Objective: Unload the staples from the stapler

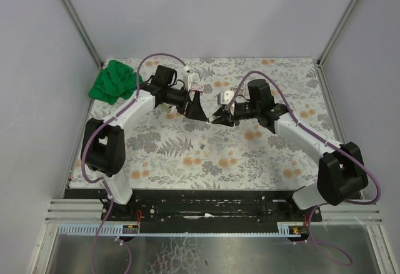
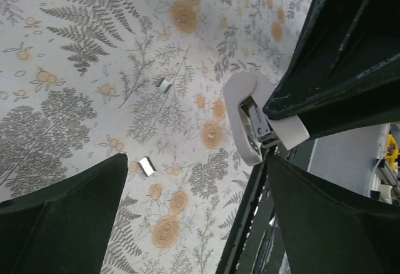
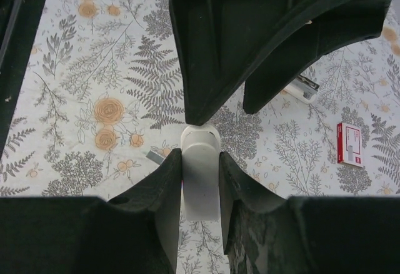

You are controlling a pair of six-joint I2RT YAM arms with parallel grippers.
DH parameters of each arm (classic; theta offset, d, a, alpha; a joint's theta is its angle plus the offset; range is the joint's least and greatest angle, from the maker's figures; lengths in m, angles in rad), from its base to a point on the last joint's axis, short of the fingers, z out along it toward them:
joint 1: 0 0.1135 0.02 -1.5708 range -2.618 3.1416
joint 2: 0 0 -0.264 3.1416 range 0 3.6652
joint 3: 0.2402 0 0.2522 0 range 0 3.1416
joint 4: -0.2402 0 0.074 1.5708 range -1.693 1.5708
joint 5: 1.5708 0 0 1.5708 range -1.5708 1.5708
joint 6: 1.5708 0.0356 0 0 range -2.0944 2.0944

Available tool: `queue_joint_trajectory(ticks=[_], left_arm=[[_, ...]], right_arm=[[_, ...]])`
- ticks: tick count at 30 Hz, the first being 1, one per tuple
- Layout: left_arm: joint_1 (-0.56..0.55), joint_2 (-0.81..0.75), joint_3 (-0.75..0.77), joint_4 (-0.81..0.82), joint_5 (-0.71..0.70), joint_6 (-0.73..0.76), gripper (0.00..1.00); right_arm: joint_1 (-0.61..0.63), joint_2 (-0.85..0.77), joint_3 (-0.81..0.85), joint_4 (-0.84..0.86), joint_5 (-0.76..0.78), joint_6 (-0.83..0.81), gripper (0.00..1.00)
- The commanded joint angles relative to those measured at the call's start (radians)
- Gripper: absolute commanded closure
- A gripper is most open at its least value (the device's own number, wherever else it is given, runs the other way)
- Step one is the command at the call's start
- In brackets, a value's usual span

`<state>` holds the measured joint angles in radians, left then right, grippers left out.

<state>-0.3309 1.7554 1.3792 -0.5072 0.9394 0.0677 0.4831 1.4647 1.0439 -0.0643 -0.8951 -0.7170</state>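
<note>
The stapler's half-open side is covered by my right gripper's fingers, so next my left gripper grabs its free arm [image 2: 249, 152] before my right gripper lets go and opens it wider.
My right gripper [image 3: 200, 161] is shut on a white stapler [image 3: 200, 183], which it holds above the table; the stapler's rounded end pokes out past the fingertips. In the left wrist view the same stapler [image 2: 248, 124] hangs open, metal channel showing, under the right gripper's dark fingers [image 2: 350, 49]. My left gripper [image 2: 194, 224] is open just in front of that end, and its fingers [image 3: 212, 49] touch nothing. Two small silvery staples bits [image 2: 164, 85] [image 2: 145, 166] lie on the floral cloth below. From the right wrist, one bit [image 3: 153, 156] shows. Both grippers [image 1: 199, 112] [image 1: 219, 119] meet mid-table.
A second pale stapler [image 3: 304, 88] lies on the cloth beyond the left gripper. A small red-and-white box [image 3: 349, 144] lies to its right. A crumpled green cloth [image 1: 114, 81] sits at the back left corner. Grey walls close in the table on three sides.
</note>
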Motion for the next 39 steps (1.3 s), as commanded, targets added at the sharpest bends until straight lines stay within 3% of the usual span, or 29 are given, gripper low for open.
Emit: queue_joint_trajectory(ticks=[1,6,13,22,25,32,39], left_arm=[[-0.006,0.011,0.010,0.070,0.101,-0.054,0.09],[-0.012,0.029,0.020,0.085,0.139,-0.078,0.12],[-0.025,0.064,0.028,0.074,0.166,-0.084,0.25],[-0.026,0.090,0.026,0.067,0.191,-0.083,0.51],[-0.026,0.094,0.023,0.067,0.195,-0.082,0.55],[-0.027,0.089,0.005,0.087,0.189,-0.091,0.54],[-0.016,0.073,0.045,0.069,0.214,-0.091,0.35]], right_arm=[[-0.020,-0.041,-0.012,0.125,-0.100,0.117,0.97],[-0.022,-0.055,-0.033,0.155,-0.119,0.142,0.98],[-0.026,-0.068,-0.038,0.186,-0.117,0.177,0.99],[-0.054,-0.088,-0.057,0.255,-0.149,0.252,1.00],[-0.069,-0.094,-0.065,0.293,-0.167,0.295,1.00],[-0.097,-0.095,-0.087,0.383,-0.212,0.389,1.00],[-0.098,-0.092,-0.097,0.333,-0.197,0.321,1.00]])
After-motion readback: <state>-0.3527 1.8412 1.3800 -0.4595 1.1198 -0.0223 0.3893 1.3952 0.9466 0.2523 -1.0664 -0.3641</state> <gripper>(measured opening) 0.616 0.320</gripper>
